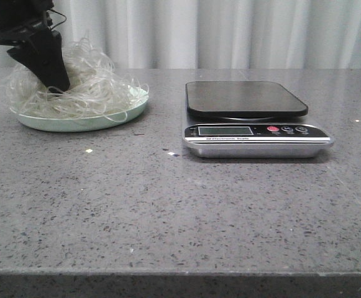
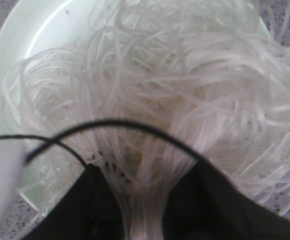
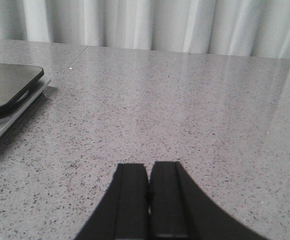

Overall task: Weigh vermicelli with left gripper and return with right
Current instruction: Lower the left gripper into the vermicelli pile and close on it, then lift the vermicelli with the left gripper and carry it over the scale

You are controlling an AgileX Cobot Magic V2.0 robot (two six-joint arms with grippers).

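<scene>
The robot's left gripper needs to release the vermicelli on the black platform of the kitchen scale (image 1: 248, 93).
The vermicelli (image 1: 90, 84) is a fluffy whitish nest on a pale green plate (image 1: 84, 121) at the far left of the table. My left gripper (image 1: 56, 84) reaches down into the nest. In the left wrist view its black fingers (image 2: 97, 205) are shut on a bundle of the vermicelli (image 2: 184, 85) strands, pinched between them over the plate (image 2: 15, 60). My right gripper (image 3: 149, 172) is shut and empty, low over bare table to the right of the scale (image 3: 5, 95). It does not show in the front view.
A kitchen scale (image 1: 255, 133) with a black platform (image 1: 245, 99) and a steel front with a display stands right of centre. A black cable (image 2: 135, 125) crosses the left wrist view. White curtains hang behind the grey speckled table (image 1: 168, 211).
</scene>
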